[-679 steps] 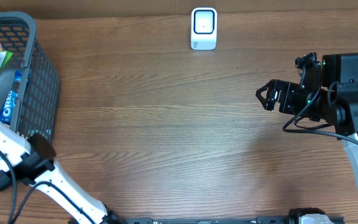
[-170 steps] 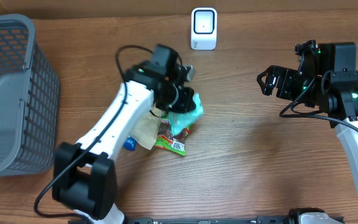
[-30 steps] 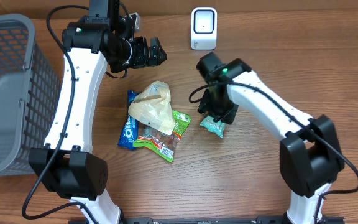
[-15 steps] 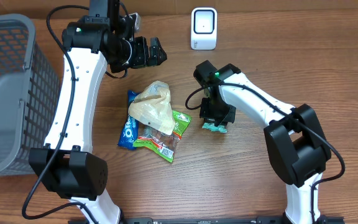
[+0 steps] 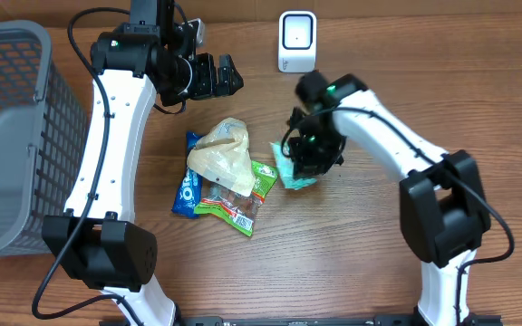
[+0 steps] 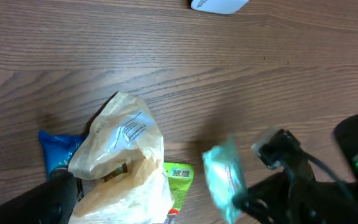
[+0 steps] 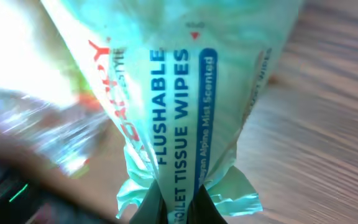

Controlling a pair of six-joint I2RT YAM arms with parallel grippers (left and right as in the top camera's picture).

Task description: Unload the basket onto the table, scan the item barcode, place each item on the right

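The robot's right gripper is pinching the wipes pack by its crimped end with the printed front showing, so it should lay the pack down and take its side edge (image 7: 98, 84).
A teal pack of flushable tissue wipes (image 7: 179, 93) fills the right wrist view, its crimped end pinched between my right gripper's (image 7: 178, 202) two dark fingers. From overhead, the right gripper (image 5: 304, 161) holds the wipes pack (image 5: 290, 174) just right of the item pile, tilted off the table. The same pack (image 6: 224, 177) shows in the left wrist view, blurred. The white barcode scanner (image 5: 297, 41) stands at the table's far edge. My left gripper (image 5: 229, 75) hangs open and empty above the pile, left of the scanner.
A tan paper bag (image 5: 223, 156), a green snack pack (image 5: 243, 201) with a barcode and a blue Oreo pack (image 5: 187, 188) lie piled mid-table. A grey mesh basket (image 5: 16, 136) sits at the left edge. The scanner's edge (image 6: 219, 5) shows in the left wrist view.
My right gripper has moved down and left toward the pile and shut on the wipes pack. The left arm has moved across and down, and its gripper has opened.
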